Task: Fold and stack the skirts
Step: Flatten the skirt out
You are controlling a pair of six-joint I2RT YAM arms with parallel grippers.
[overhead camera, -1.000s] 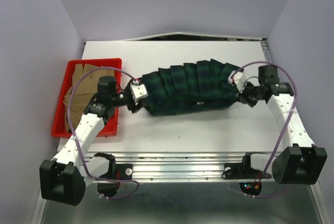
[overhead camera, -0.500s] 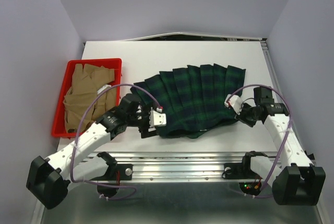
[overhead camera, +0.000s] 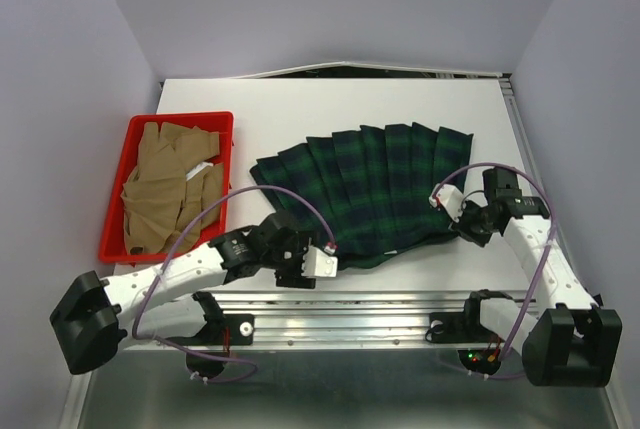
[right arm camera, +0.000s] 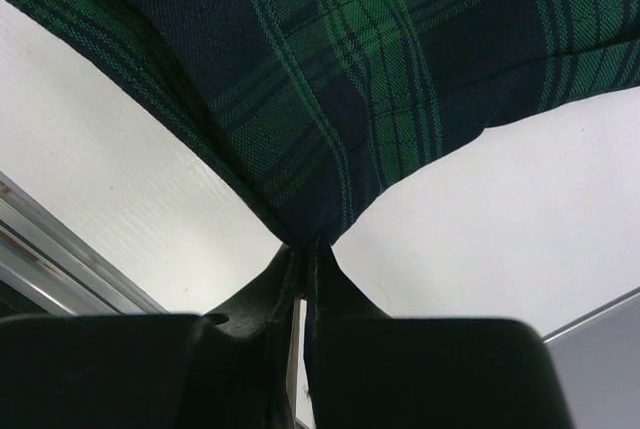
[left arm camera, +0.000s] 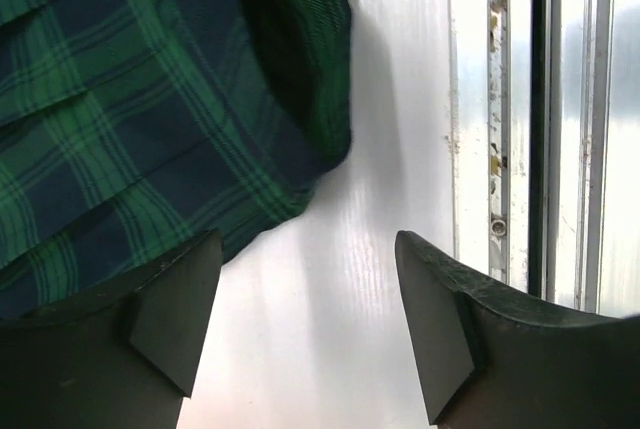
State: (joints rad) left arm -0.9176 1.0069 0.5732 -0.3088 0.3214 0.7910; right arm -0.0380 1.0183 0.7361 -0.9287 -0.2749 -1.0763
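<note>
The skirt's waist corner is held only by its tip in my right gripper, so the gripper needs to open and take more of the skirt's side edge point(right arm camera: 368, 191) before the flip.
A dark green and navy plaid pleated skirt point(overhead camera: 370, 189) lies spread flat in the middle of the white table. My left gripper point(overhead camera: 322, 261) is open and empty at the skirt's near left corner, close to the table's front edge; in the left wrist view its fingers point(left arm camera: 170, 319) stand wide apart over bare table, with the skirt's corner point(left arm camera: 250, 99) just beyond. My right gripper point(overhead camera: 465, 221) is shut on the skirt's near right corner; the right wrist view shows the cloth point(right arm camera: 330, 99) pinched between the fingertips point(right arm camera: 308, 249).
A red tray point(overhead camera: 117, 199) at the left holds tan skirts point(overhead camera: 170, 184) in a loose pile. A metal rail point(overhead camera: 350, 304) runs along the table's front edge, also seen in the left wrist view point(left arm camera: 540, 129). Purple cables loop over both arms.
The skirt was pulled toward the front and spread flat. My left gripper let go of it and slid toward the front edge. My right gripper moved forward, still holding its corner.
</note>
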